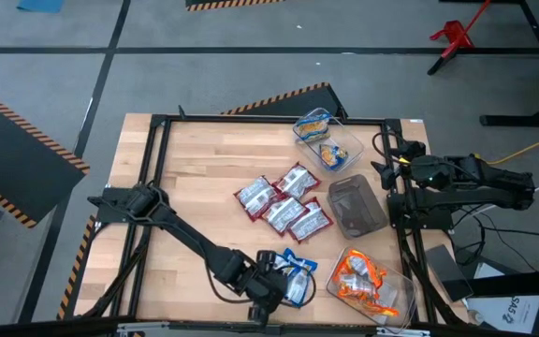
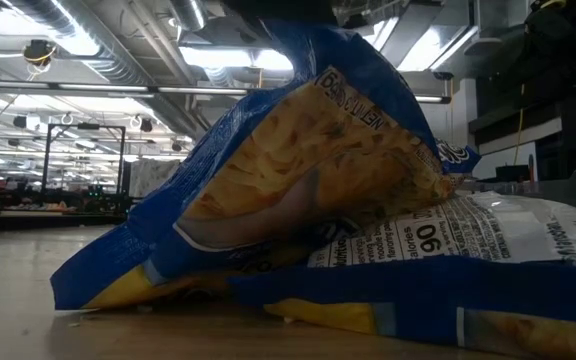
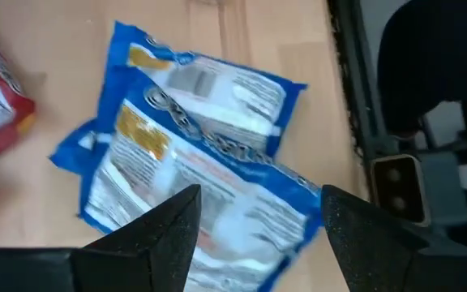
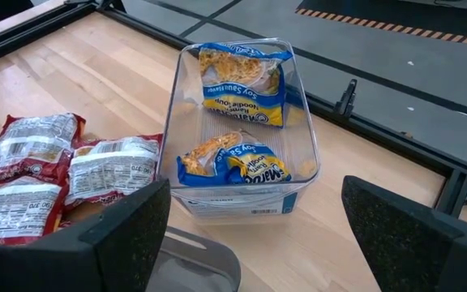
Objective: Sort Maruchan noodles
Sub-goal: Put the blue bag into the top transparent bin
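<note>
Next, my left gripper goes to the near end (image 1: 294,292) (image 3: 267,235) of the top blue-and-yellow noodle packet. It will close there, on the end farthest from the red packets.
Two blue-and-yellow noodle packets (image 1: 296,271) lie overlapped near the table's near edge; in the low view one (image 2: 308,170) leans on the other (image 2: 488,250). My left gripper (image 3: 258,223) (image 1: 282,285) hovers open over the top packet (image 3: 201,186), a finger to each side. Several red packets (image 1: 284,201) lie flat mid-table. Two more blue packets (image 4: 237,77) sit in a clear tub (image 1: 327,140) at the far right. Orange packets (image 1: 361,279) fill a clear tub at the near right. My right gripper (image 4: 258,243) (image 1: 388,168) waits open at the right edge.
A dark grey tub (image 1: 356,206) stands between the two clear tubs on the right. A black frame rail (image 1: 269,120) borders the table. Bare wood spreads over the left half (image 1: 195,178).
</note>
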You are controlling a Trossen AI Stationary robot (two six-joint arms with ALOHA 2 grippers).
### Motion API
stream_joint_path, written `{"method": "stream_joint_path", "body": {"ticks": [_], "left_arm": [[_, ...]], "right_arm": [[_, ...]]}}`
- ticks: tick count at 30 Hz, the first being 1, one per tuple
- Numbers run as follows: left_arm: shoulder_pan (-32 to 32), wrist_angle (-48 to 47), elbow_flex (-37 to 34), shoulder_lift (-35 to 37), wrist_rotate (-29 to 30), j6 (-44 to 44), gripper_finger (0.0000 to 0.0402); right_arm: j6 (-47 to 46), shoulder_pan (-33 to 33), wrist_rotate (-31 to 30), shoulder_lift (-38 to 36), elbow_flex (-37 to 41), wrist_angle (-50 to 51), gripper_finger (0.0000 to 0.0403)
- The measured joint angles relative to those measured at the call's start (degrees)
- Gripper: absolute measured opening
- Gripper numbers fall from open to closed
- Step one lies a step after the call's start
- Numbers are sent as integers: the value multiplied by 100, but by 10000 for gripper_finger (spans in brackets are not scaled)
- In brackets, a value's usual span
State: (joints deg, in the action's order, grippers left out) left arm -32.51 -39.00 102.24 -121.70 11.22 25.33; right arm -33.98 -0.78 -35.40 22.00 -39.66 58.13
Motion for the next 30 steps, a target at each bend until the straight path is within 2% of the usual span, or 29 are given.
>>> {"method": "stream_joint_path", "body": {"ticks": [10,19,26,30], "left_arm": [[15,-134,4,-292,314,223,248],[514,-1309,1,-285,1187,137,248],[1035,-2167,-9,-153,1354,380,247],[846,-2234,4,146,1338,563,247]], "right_arm": [[2,0,9,-2,0,4,351],[3,0,51,-1,0,11,351],[2,0,50,-1,-1,15,351],[2,0,50,-1,0,22,351]]}}
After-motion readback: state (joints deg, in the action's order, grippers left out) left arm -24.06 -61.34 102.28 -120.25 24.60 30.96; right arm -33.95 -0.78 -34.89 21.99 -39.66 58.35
